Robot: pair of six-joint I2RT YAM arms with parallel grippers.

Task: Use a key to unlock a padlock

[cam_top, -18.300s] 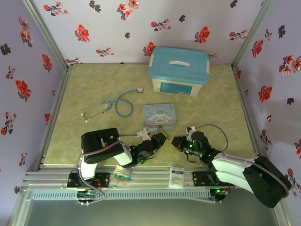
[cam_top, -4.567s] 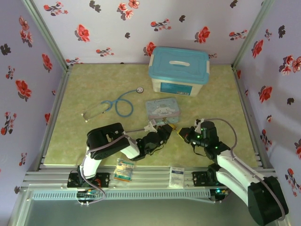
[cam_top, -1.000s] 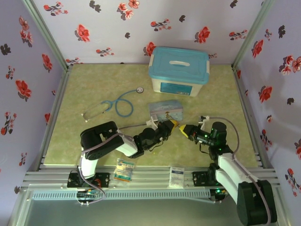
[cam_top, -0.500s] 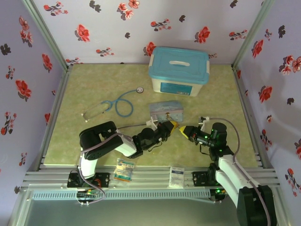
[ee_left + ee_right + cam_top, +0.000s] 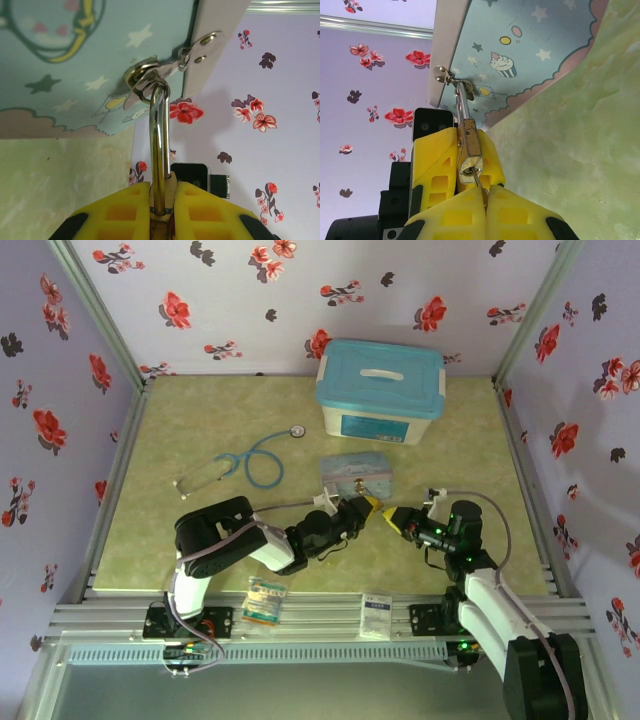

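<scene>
Next, I let go of the key with my right gripper, as the taut shackle tips the tin up by its hasp, let the tin settle flat, then retake the key (image 5: 478, 178).
The small brass padlock (image 5: 468, 141) is pinched between the yellow fingers (image 5: 434, 155) of my left gripper (image 5: 162, 200), which is shut on its body. Its silver shackle (image 5: 159, 130) runs up through the hasp (image 5: 145, 77) of the cartoon tin (image 5: 355, 473), which stands tipped on edge. My right gripper (image 5: 485, 197) is shut on the thin key (image 5: 479, 180), and the key's tip sits in the keyhole on the padlock's end. In the top view the left gripper (image 5: 366, 506) and right gripper (image 5: 396, 517) meet tip to tip in front of the tin.
A white box with a blue lid (image 5: 381, 390) stands at the back. A blue stethoscope (image 5: 255, 458) lies left of the tin. Two small packets (image 5: 263, 600) (image 5: 376, 614) lie on the near rail. Flowered walls enclose the green table (image 5: 169, 546).
Over the last second almost nothing has moved. Compared with the older frames, the tin has gone from lying flat to tipped on edge, and both grippers have shifted right, away from the bases.
</scene>
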